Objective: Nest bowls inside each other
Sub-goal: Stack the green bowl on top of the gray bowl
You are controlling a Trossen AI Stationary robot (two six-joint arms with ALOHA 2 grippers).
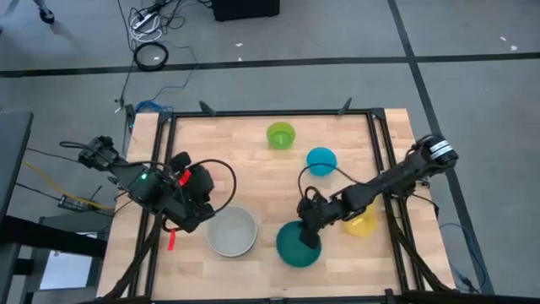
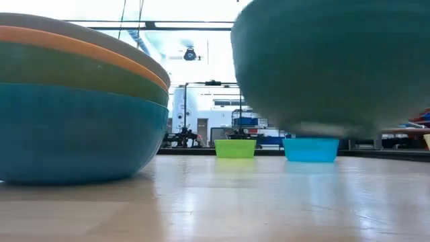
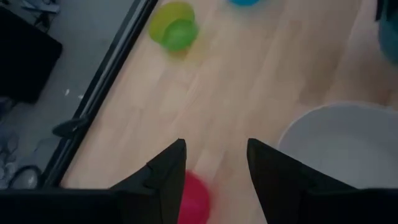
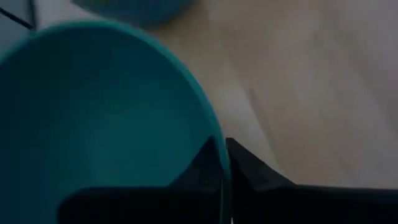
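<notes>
The robot's right gripper should release the teal bowl inside the grey bowl (image 1: pixel 232 231) at the top of the stack.
My right gripper (image 1: pixel 310 236) is shut on a teal bowl (image 1: pixel 297 246) near the table's front, right of centre. A grey bowl (image 1: pixel 232 232) sits innermost in a stack (image 2: pixel 80 107) of orange, dark green and blue bowls resting on the table. A yellow bowl (image 1: pixel 362 222) stands under my right arm. A cyan bowl (image 1: pixel 321 160) and a lime green bowl (image 1: pixel 281 135) stand farther back. My left gripper (image 3: pixel 214 163) hovers open left of the stack, over a pink-red bowl (image 3: pixel 196 200). My right gripper (image 4: pixel 224 147) pinches the teal bowl's rim (image 4: pixel 214 134) on its far right side, one finger inside the bowl and one outside. The fingers slant down from the table's right. In the low view the bowl's underside (image 2: pixel 316 128) hangs above the table.
A black frame rail (image 1: pixel 270 113) runs around the wooden tabletop. Bare wood (image 1: pixel 253 177) lies between the front bowls and the two small bowls at the back. Cables and a dark box lie on the floor beyond the table.
</notes>
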